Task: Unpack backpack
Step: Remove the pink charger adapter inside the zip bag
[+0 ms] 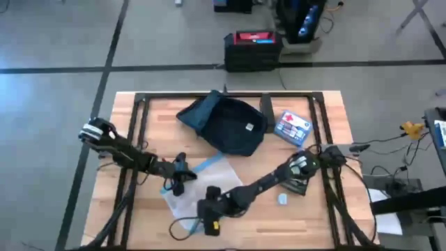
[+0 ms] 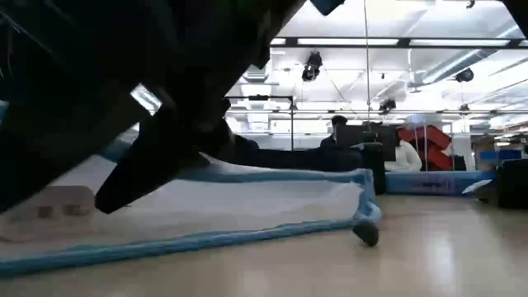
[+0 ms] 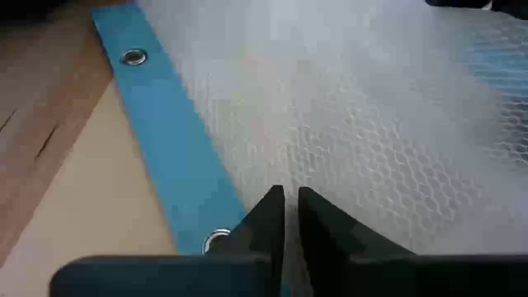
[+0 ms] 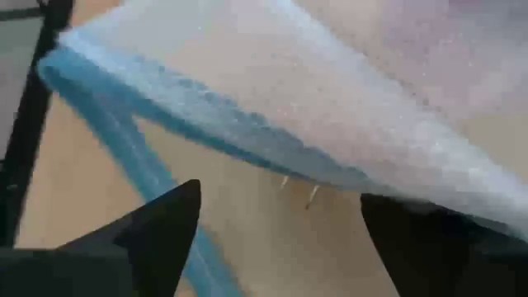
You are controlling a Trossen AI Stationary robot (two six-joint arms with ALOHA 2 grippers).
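The pink plug's pins face my open right fingers under the pouch's rim; I will reach deeper, grip the plug's body (image 2: 68, 200) and pull it out.
The dark navy backpack (image 1: 226, 125) lies on its side toward the table's far edge, with a small light patch on it. Nearer lies a clear mesh pouch (image 1: 195, 183) with blue trim, also in the low view (image 2: 247, 206). My left gripper (image 1: 178, 181) stands at the pouch's left side and is shut on it (image 3: 290, 198). My right gripper (image 1: 204, 209) is at the pouch's near edge. It is wide open (image 4: 280, 223), and the pouch's blue-edged rim (image 4: 206, 115) hangs just ahead of its fingers without touching them. My left gripper pinches the pouch's clear mesh wall (image 3: 330, 177) between its two fingers, right beside the blue trim strip (image 3: 177, 157) with its metal eyelets. The fingers come from above, slanting down. Whether they have one layer or several, I cannot tell.
A blue-and-white box (image 1: 291, 127) lies right of the backpack. A small pale object (image 1: 282, 199) rests on the wood near the right arm. A black frame (image 1: 139, 111) runs around the tabletop. Bare wood shows at the near right.
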